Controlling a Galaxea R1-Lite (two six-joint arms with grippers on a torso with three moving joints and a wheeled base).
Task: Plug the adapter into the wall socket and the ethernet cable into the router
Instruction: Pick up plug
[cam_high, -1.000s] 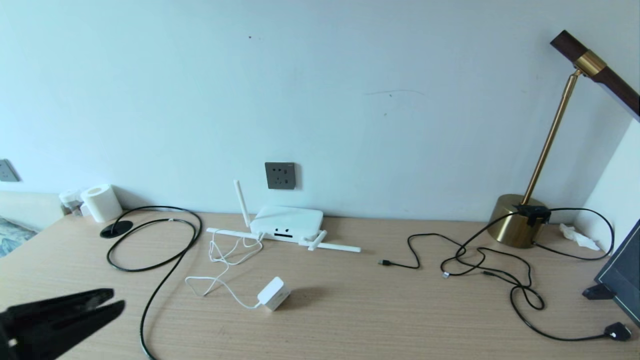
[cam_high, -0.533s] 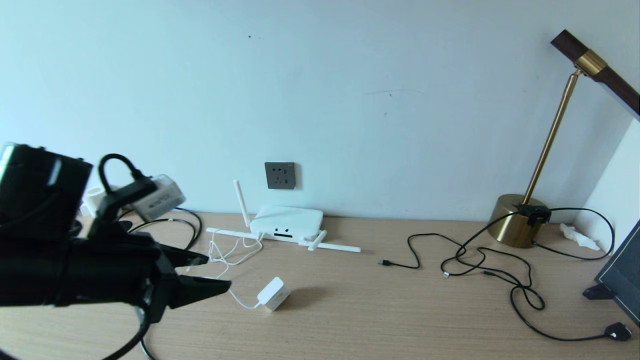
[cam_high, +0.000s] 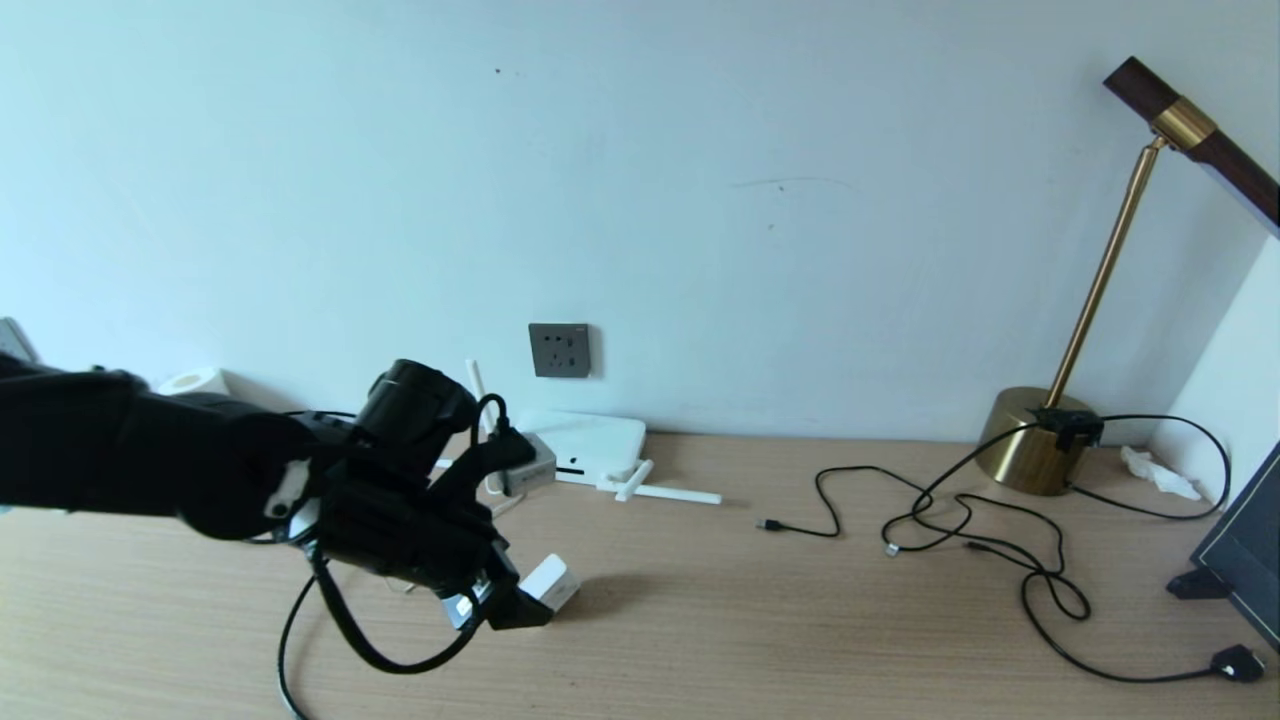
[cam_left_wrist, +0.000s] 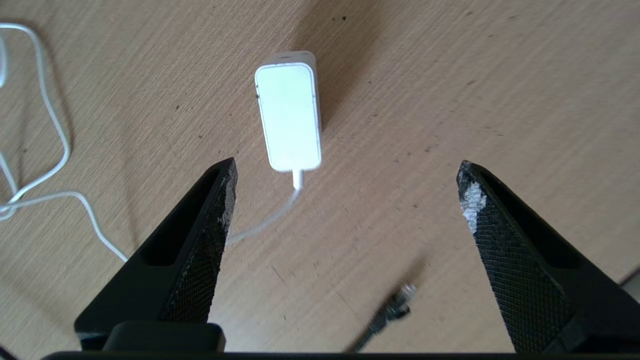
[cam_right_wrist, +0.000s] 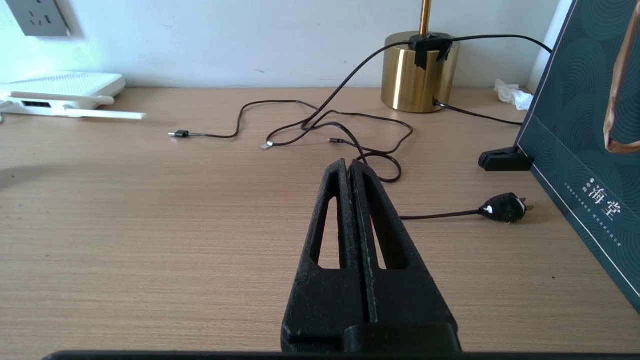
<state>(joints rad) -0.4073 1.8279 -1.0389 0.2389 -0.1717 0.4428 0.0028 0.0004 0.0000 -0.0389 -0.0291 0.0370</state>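
Observation:
My left gripper is to close next on the long sides of the white adapter (cam_high: 551, 583) (cam_left_wrist: 290, 117), with the cord of the adapter pointing back between my fingers.
The white adapter (cam_high: 550, 583) lies on the wooden desk, its thin white cord (cam_left_wrist: 50, 130) trailing away. My left gripper (cam_high: 505, 600) hangs just above the desk beside it, open and empty. In the left wrist view the adapter (cam_left_wrist: 290, 115) sits just ahead of the left gripper (cam_left_wrist: 347, 167), near one fingertip. The ethernet cable's clip plug (cam_left_wrist: 400, 300) lies on the desk under the jaws. The grey wall socket (cam_high: 560, 350) is above the white router (cam_high: 595, 440), whose left part my arm hides. My right gripper (cam_right_wrist: 348, 165) is shut and empty, low over the desk's right side.
A brass lamp (cam_high: 1040, 440) stands at the back right, with thin black cables (cam_high: 960, 520) tangled before it and a black plug (cam_high: 1235, 662) near the front. A dark green box (cam_right_wrist: 585, 125) and black clip (cam_right_wrist: 505, 160) line the right edge. A paper roll (cam_high: 195, 380) is back left.
My left arm has swung in from the lower left, rightward and forward, and its open gripper now hangs over the adapter. Nothing on the desk has moved.

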